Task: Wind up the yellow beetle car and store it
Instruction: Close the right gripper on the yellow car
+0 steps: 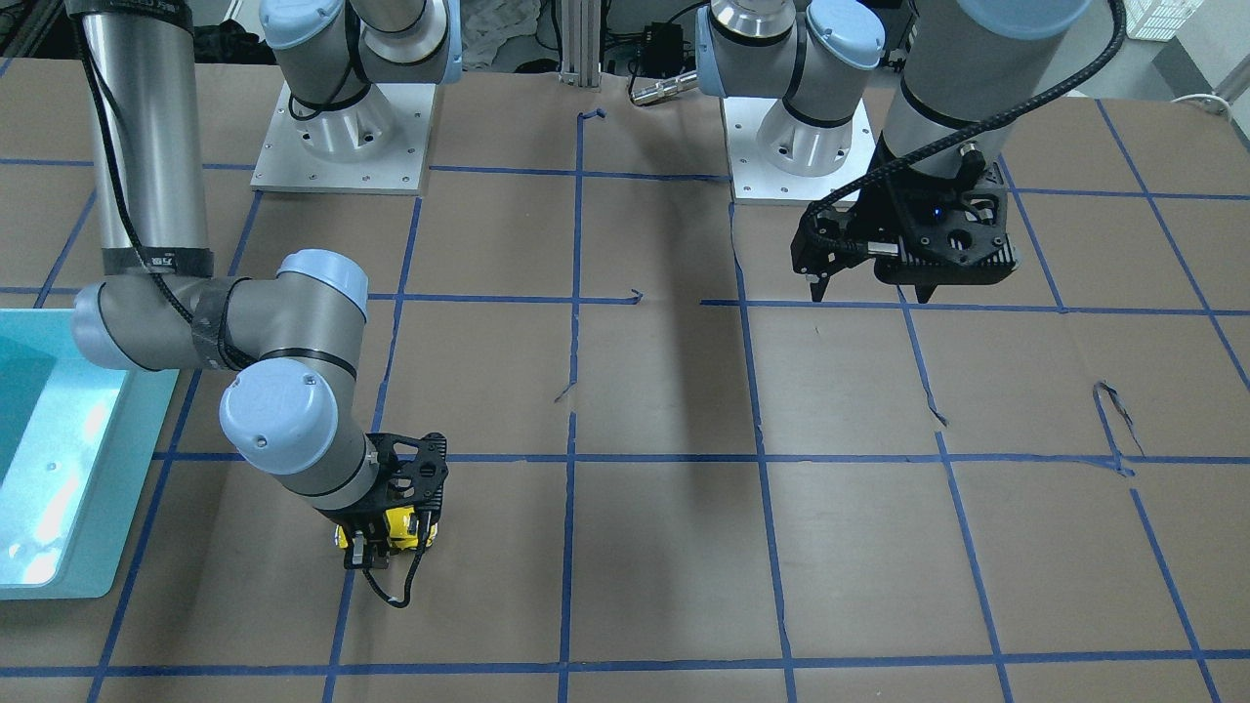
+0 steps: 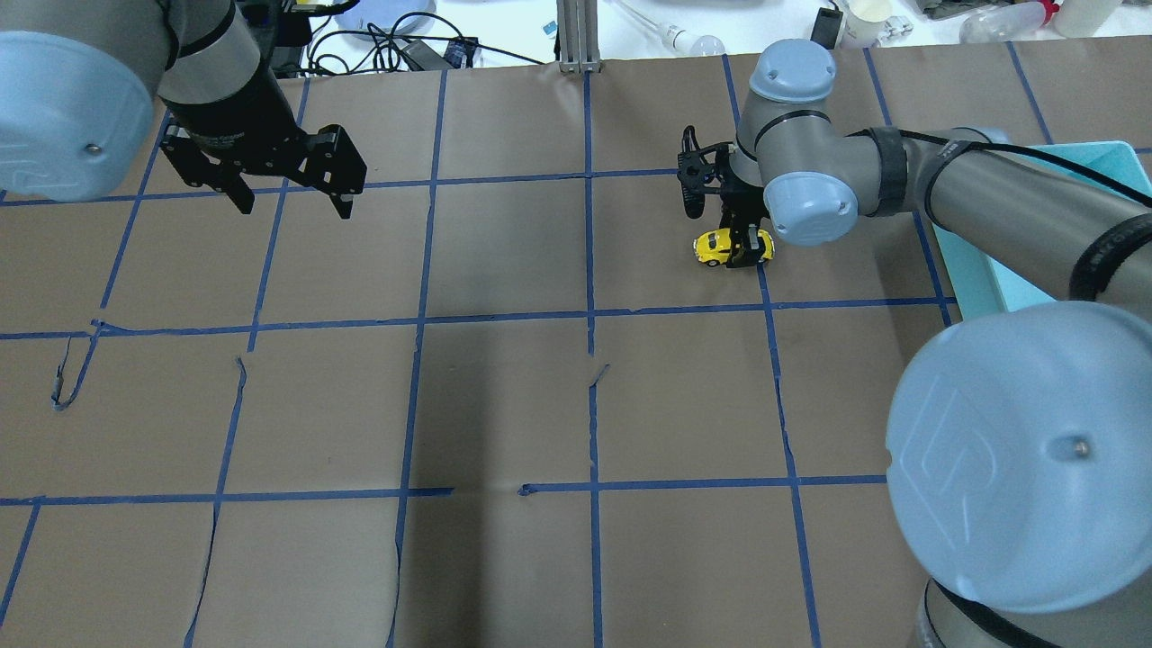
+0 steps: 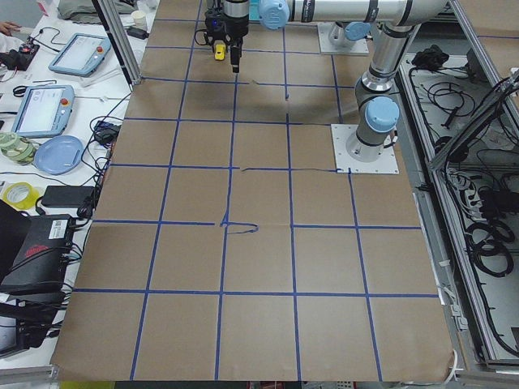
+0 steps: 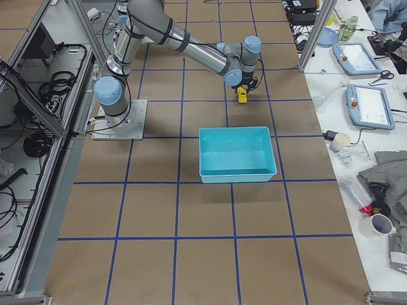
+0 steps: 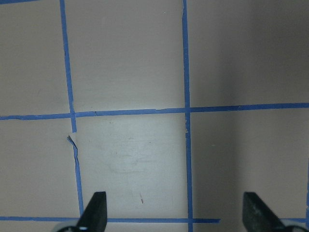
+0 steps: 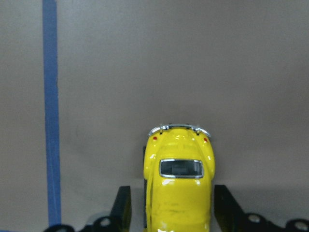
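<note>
I will set the yellow beetle car on the teal bin's bottom, near its table-side (image 1: 42, 445), with my right gripper.
The yellow beetle car (image 6: 178, 193) stands on the brown table paper, its rear bumper pointing away from the right wrist camera. My right gripper (image 6: 174, 212) is down at the table and straddles the car. A thin gap shows at the left finger (image 6: 123, 208); the other finger is about at the car's side. The car also shows in the overhead view (image 2: 720, 247) under the right gripper (image 2: 742, 247), and in the front view (image 1: 402, 527). My left gripper (image 2: 292, 202) is open and empty, held above the table far from the car.
A teal bin (image 2: 981, 279) stands well in from the table's end, beside the car; it also shows in the front view (image 1: 59, 488). Blue tape lines (image 6: 50, 121) cross the paper. Both arm bases (image 1: 342, 137) stand at the robot's edge.
</note>
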Tool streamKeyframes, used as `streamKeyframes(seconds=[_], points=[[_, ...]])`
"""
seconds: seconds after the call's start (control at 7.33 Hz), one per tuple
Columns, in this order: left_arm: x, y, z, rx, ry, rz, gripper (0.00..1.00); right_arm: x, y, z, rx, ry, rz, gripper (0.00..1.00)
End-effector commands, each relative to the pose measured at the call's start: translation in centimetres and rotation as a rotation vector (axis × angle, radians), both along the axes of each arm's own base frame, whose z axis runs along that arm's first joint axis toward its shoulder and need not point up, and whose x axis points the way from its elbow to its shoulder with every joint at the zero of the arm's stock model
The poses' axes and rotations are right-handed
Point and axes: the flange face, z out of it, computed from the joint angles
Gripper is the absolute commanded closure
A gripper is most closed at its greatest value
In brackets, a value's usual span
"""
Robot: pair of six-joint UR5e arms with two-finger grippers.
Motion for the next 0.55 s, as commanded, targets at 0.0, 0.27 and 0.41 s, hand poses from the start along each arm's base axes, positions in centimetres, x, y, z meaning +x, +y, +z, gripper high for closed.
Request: streamKeyframes(seconds=[0.0,0.27,0.41], points=[[0.1,0.4,0.0,0.004,-0.002,0.000,0.00,0.0,-0.1,0.7,-0.007,0.001,0.001,0.96],[0.4,0.2,-0.3,0.008,0.000,0.007,0.00,-0.3,-0.5,4.9,-0.054,0.016,0.002,1.00],[0.3,0.0,-1.0,0.013,0.001,0.005,0.00,-1.3,0.2,9.0,-0.071,0.018,-0.014,1.00]])
